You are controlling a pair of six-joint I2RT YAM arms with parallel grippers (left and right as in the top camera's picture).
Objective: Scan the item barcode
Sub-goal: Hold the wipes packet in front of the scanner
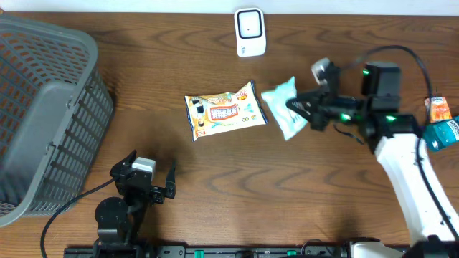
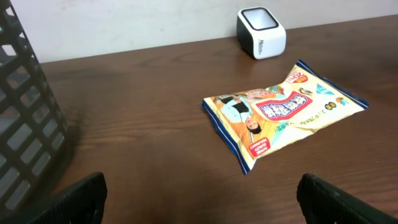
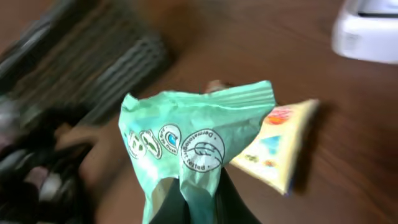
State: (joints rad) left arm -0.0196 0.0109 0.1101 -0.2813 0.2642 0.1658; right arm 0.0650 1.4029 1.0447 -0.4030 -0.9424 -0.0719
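Observation:
My right gripper needs to release the mint-green wipes pack on the table (image 1: pixel 418 96) behind the orange packet.
A mint-green wipes pack (image 1: pixel 283 106) is held just right of the table's middle, pinched at its edge by my right gripper (image 1: pixel 300 109), which is shut on it. The right wrist view shows the green pack (image 3: pixel 193 146) crumpled between the dark fingers (image 3: pixel 233 202). The white barcode scanner (image 1: pixel 249 32) stands at the back centre, also seen in the left wrist view as a white box (image 2: pixel 261 32) and at the top right of the right wrist view (image 3: pixel 367 28). My left gripper (image 1: pixel 148 179) rests open near the front left, nothing between its fingers (image 2: pixel 84 199).
A yellow snack bag (image 1: pixel 224 109) lies flat left of the green pack, and shows in the left wrist view (image 2: pixel 283 112). A grey mesh basket (image 1: pixel 43 107) fills the left side. Orange and teal packets (image 1: pixel 441 122) sit at the right edge.

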